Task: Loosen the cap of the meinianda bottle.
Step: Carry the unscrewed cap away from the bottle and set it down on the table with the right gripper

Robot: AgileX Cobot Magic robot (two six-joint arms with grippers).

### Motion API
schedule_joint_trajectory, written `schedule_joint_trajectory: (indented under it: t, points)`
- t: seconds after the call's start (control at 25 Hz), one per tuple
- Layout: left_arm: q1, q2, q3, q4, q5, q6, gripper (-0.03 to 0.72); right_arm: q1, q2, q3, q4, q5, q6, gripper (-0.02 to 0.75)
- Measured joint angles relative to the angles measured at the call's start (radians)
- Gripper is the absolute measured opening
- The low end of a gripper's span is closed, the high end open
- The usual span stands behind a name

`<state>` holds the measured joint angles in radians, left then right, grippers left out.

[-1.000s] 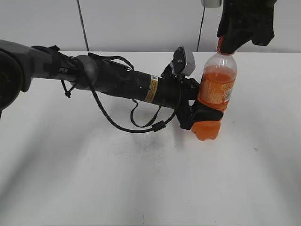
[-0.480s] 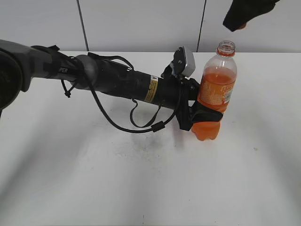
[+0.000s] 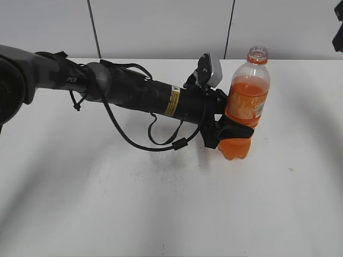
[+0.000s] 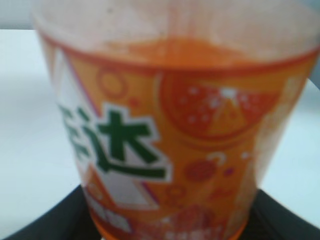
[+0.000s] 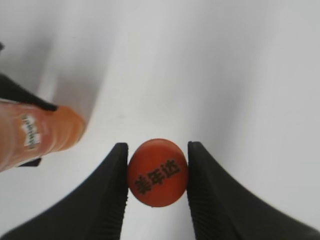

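Observation:
My right gripper is going to let go of the cap on the bare white table (image 3: 302,134) beside the meinianda bottle, opposite my left arm. The cap is held in the air away from the bottle.
The meinianda bottle (image 3: 245,104) stands upright on the white table, its mouth open and its orange neck ring bare. My left gripper (image 3: 228,131) is shut on its lower body. The bottle's orange label fills the left wrist view (image 4: 170,145), between the black jaws. My right gripper (image 5: 157,175) is shut on the cap (image 5: 158,172), an orange disc with dark characters, held in the air away from the bottle. The bottle shows at the left of the right wrist view (image 5: 35,132). In the exterior view only a dark bit of the right arm (image 3: 338,29) shows at the top right edge.
The left arm (image 3: 123,91) with its looped cables lies across the left half of the white table (image 3: 161,203). A pale panelled wall (image 3: 161,27) stands behind the table's far edge.
My right gripper has lifted the cap off the bottle's mouth and carried it to the right, almost out of the exterior view. The bottle and left gripper have not moved.

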<state>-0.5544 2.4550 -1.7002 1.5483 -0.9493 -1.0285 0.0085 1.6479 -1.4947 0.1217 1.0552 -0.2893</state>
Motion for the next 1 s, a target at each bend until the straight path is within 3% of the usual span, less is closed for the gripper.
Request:
schedule_joint_trajectory:
  t: [0.28, 0.44, 0.64, 1.0]
  points:
    - [0.000, 0.000, 0.000, 0.000, 0.000, 0.000, 0.407, -0.024, 0.056, 0.379, -0.005, -0.525, 0.052, 0.269]
    - [0.000, 0.000, 0.000, -0.001, 0.000, 0.000, 0.407, -0.024, 0.167, 0.474, -0.008, -0.740, 0.062, 0.270]
    - [0.000, 0.000, 0.000, -0.001, -0.001, 0.000, 0.407, -0.024, 0.292, 0.484, -0.015, -0.880, 0.062, 0.270]
    - [0.000, 0.000, 0.000, -0.002, -0.001, 0.000, 0.407, -0.024, 0.352, 0.486, -0.015, -0.921, 0.063, 0.271]
